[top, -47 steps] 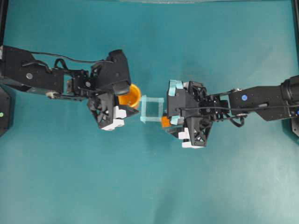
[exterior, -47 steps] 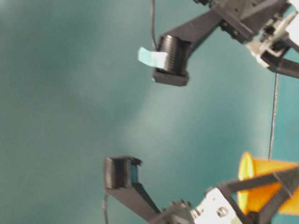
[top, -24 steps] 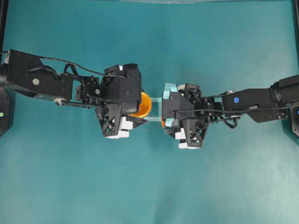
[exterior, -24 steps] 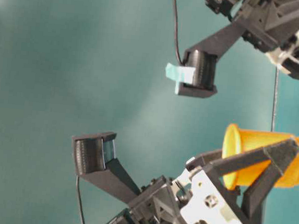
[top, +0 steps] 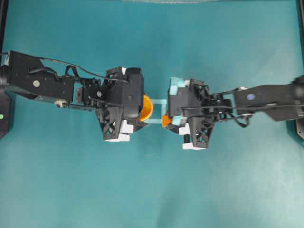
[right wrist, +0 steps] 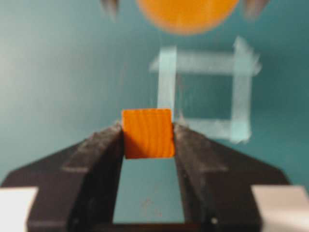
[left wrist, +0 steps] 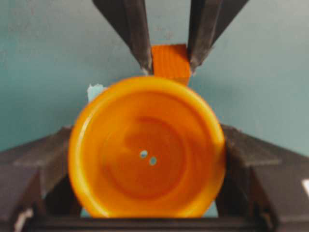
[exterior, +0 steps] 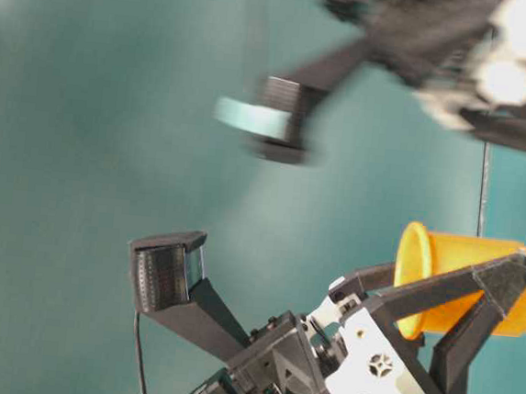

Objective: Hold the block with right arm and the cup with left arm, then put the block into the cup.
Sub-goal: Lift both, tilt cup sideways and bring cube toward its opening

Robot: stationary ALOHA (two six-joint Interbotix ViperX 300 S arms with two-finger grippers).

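The robot's right gripper needs to release the orange block inside the yellow-orange cup (top: 162,113) (right wrist: 199,108), above the pale-blue tape square.
The yellow-orange cup (left wrist: 147,150) fills the left wrist view, its darker inside facing the camera. My left gripper (left wrist: 147,155) is shut on it, one black finger (left wrist: 43,162) against each side. From overhead the cup (top: 146,107) shows as an orange sliver under the left gripper (top: 140,110). In the table-level view the cup (exterior: 463,284) is held tipped on its side above the table. The small orange block (right wrist: 147,133) sits between the fingertips of my right gripper (right wrist: 147,134), which is shut on it, both fingers touching its sides. Overhead, the block (top: 166,120) is just right of the cup.
A pale-blue tape square (right wrist: 203,94) lies on the teal table beyond the block, and part of the tape square (top: 158,112) shows between the two wrists. The two arms' heads nearly meet mid-table. Black frame posts (top: 4,28) stand at the table's side edges.
The right gripper's jaws have narrowed onto the block. Over the second the left arm carried the cup rightwards to the tape square. The right gripper is blurred in the table-level view.
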